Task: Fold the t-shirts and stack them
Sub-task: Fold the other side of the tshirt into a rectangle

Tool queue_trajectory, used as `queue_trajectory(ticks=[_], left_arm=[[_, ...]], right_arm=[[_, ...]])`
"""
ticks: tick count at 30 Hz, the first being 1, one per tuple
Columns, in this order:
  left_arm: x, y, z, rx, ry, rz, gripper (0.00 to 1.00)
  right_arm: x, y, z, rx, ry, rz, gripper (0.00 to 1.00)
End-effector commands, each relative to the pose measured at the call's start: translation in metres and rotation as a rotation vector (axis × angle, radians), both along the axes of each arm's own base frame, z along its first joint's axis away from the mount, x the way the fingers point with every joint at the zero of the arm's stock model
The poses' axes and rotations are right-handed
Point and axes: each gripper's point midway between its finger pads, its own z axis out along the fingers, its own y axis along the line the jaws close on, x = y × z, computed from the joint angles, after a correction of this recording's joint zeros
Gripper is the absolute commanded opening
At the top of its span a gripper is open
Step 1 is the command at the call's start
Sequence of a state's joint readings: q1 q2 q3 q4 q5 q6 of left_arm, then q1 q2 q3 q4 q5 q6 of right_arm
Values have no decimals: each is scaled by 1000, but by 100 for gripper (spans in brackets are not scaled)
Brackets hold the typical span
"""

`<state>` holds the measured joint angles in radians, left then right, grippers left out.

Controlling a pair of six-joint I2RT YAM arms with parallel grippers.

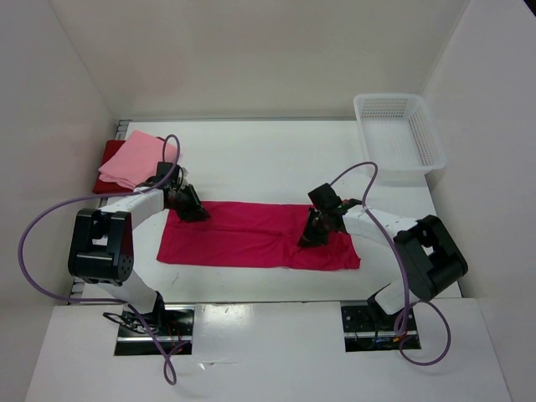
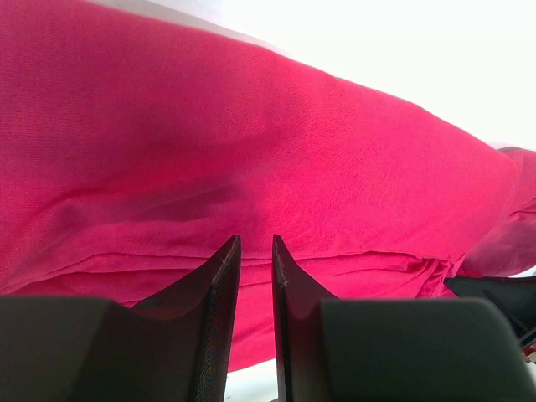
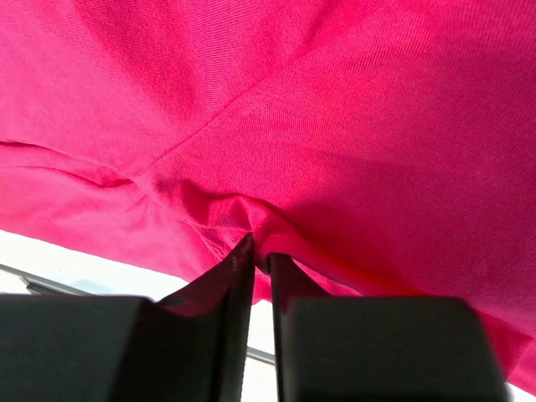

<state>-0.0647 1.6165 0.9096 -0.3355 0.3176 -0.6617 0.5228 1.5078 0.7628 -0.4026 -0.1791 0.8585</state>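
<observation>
My right gripper pinches the magenta-pink t-shirt's bunched fold; I will open, take the t-shirt's edge farther (image 3: 364, 272) along and pull it out toward the basket.
The bright magenta-pink t-shirt (image 1: 251, 234) lies flat as a long band across the middle of the table. It fills the left wrist view (image 2: 276, 151) and the right wrist view (image 3: 352, 109). My left gripper (image 1: 199, 215) sits at the shirt's far left edge, and in its wrist view (image 2: 256, 239) the jaws stand slightly apart over flat cloth, pinching nothing. My right gripper (image 1: 308, 240) is on the shirt's right part, shut on a bunched fold of it (image 3: 260, 247). The light pink t-shirt (image 1: 134, 159) lies folded on the dark red t-shirt (image 1: 102, 186) at the far left.
A white mesh basket (image 1: 398, 130) stands at the far right corner. White walls close in the table on the left, back and right. Purple cables loop from both arms over the near part of the table.
</observation>
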Motion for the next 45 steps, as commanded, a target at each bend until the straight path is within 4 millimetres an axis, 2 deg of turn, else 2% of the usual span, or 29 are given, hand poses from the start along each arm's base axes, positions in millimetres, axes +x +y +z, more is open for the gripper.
queue_trajectory(ticks=[1,2,3,5,8,9,12,18,21,22,24,27,28,30,31,33,34,36,37,39,45], left_arm=[[12,-3,8,-6,-39,-5,29],[12,-3,8,-6,-39,-5,29],[10,-3,7,-6,-30,-5,29],[10,-3,7,-6,-30,-5,29],[10,-3,7,-6,-30,-5,29],[10,-3,7,-6,-30,-5,29],[9,-6,8,-22,-29,-14,29],[12,-5,11,-54,-27,-11,29],[16,0,15,-71,-36,3,29],[16,0,15,-71,-36,3,29],[21,4,18,-67,-51,8,29],[26,8,24,-63,-66,11,29],[30,8,30,-63,-86,10,29],[34,6,37,-43,-112,6,30],[33,3,40,-36,-123,-2,30],[33,-10,43,-42,-128,-30,30],[33,-13,36,-42,-116,-39,30],[32,-22,24,-55,-83,-54,30],[32,-25,20,-55,-80,-64,30],[32,-23,6,-75,-39,-50,30],[37,-2,-12,-93,-5,0,30]], right_arm=[[19,8,9,27,-63,-26,15],[19,9,12,39,-66,-22,13],[10,7,8,34,-34,-16,12],[4,9,15,43,-32,-1,10],[-22,13,13,61,15,41,6],[-24,14,18,74,14,46,5],[-43,19,15,99,64,80,5],[-57,21,16,125,117,133,5],[-62,20,15,122,137,147,15],[-62,21,18,127,134,161,29],[-68,24,25,149,154,200,42],[-58,26,46,143,101,233,44],[-50,24,60,157,66,221,41],[-31,16,73,163,7,177,30],[-18,3,77,155,-25,119,16],[-2,-15,69,106,-65,45,5],[9,-22,67,101,-83,-16,3],[16,-33,54,59,-89,-76,1],[19,-32,53,69,-103,-84,1],[13,-33,35,56,-55,-96,1],[-10,-41,13,13,11,-61,1]])
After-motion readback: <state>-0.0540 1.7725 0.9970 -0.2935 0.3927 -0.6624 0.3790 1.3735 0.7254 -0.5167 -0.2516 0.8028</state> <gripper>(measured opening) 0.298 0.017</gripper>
